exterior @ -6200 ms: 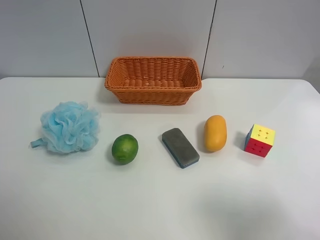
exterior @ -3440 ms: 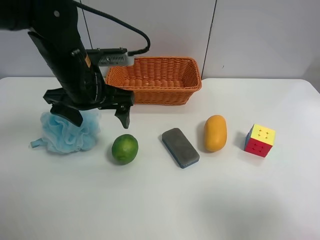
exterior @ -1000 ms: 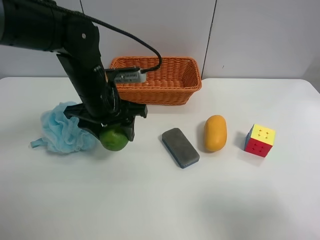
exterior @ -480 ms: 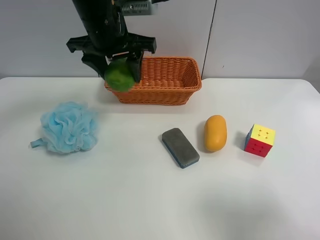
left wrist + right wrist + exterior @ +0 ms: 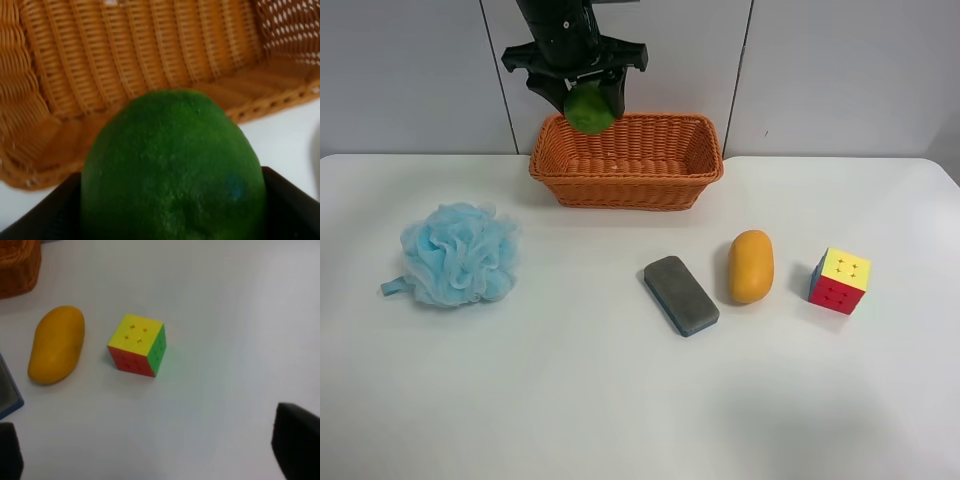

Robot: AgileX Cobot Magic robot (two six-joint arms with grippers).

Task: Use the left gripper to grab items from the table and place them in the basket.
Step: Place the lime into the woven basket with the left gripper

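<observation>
Next, my left gripper lets go of the lime inside the wicker basket (image 5: 609, 161), close behind the middle of the basket's near rim. The lime is held high above the basket now.
My left gripper (image 5: 586, 98) is shut on the round green lime (image 5: 589, 112) and holds it high above the left end of the orange-brown wicker basket (image 5: 660, 185). In the left wrist view the lime (image 5: 172, 165) fills the frame between the black fingers (image 5: 292, 205), with the basket's floor (image 5: 150, 55) below it. On the white table (image 5: 620, 400) lie the light-blue pouf (image 5: 458, 253), the grey eraser (image 5: 681, 294), the orange-yellow fruit (image 5: 751, 265) and the puzzle cube (image 5: 840, 280). My right gripper (image 5: 155, 460) is open above the table near the cube (image 5: 136, 345) and the fruit (image 5: 56, 344).
The basket stands at the table's far edge against a grey panelled wall (image 5: 840, 70). The pouf lies at the left; the eraser, fruit and cube form a row at the right. The right arm does not show in the exterior high view.
The left gripper closed on the lime beside the pouf, lifted it off the table, and has carried it up and right, from the basket's left corner to over its left end.
</observation>
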